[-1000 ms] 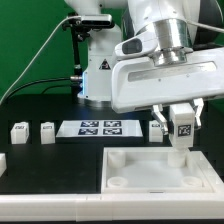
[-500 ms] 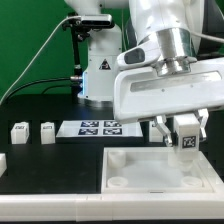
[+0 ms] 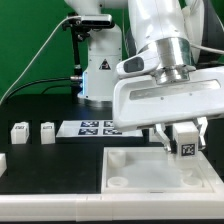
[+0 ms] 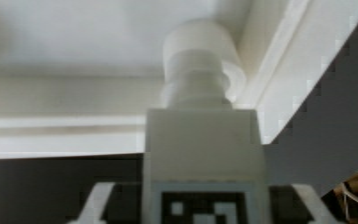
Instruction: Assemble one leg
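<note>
Next, I let go of the leg upright on the round socket in the white tray's front corner [image 3: 191, 181], beneath the leg, with my gripper.
My gripper [image 3: 186, 141] is shut on a leg [image 3: 186, 144], a small white block with a black-and-white tag on its face. I hold it upright over the far right corner of the large white tray-like piece [image 3: 150, 170]. In the wrist view the leg [image 4: 202, 150] fills the middle, with its round peg end pointing at the tray's raised rim [image 4: 87, 110]. Two more legs [image 3: 18, 131] [image 3: 47, 130] stand on the black table at the exterior view's left. Another leg [image 3: 156, 130] stands just behind my gripper, partly hidden.
The marker board [image 3: 98, 127] lies flat on the table between the loose legs and my gripper. The robot base [image 3: 98, 70] stands behind it. A white piece [image 3: 2, 161] shows at the exterior view's left edge.
My gripper has moved with the leg a little toward the exterior view's right and down, closer to the tray's far right corner. The other parts have not moved.
</note>
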`<state>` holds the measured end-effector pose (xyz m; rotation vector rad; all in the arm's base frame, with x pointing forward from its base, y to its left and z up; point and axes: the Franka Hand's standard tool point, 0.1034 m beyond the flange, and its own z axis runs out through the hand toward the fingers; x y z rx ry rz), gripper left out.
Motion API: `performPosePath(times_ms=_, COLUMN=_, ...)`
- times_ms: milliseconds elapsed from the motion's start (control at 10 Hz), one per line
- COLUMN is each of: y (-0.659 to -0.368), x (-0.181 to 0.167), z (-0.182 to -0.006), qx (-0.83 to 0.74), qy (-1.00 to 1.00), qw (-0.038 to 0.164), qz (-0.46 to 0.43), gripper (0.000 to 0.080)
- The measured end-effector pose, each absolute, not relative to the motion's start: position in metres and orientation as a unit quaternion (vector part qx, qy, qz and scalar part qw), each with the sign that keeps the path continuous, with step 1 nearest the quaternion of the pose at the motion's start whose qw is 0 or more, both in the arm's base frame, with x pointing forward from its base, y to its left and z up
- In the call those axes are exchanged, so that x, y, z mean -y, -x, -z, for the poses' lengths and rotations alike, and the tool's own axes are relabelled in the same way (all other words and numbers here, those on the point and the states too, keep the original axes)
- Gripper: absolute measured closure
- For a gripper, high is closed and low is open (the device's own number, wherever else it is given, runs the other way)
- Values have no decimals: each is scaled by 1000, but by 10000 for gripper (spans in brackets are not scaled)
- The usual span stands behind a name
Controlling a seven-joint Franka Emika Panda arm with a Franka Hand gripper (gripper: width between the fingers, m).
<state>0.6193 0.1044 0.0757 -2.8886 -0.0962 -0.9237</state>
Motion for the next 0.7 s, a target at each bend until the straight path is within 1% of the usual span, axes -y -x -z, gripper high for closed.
performPosePath(times_ms=700, y=-625, x=-110, z=-75, qx=33, qy=952, qw=59, qz=300, gripper=512)
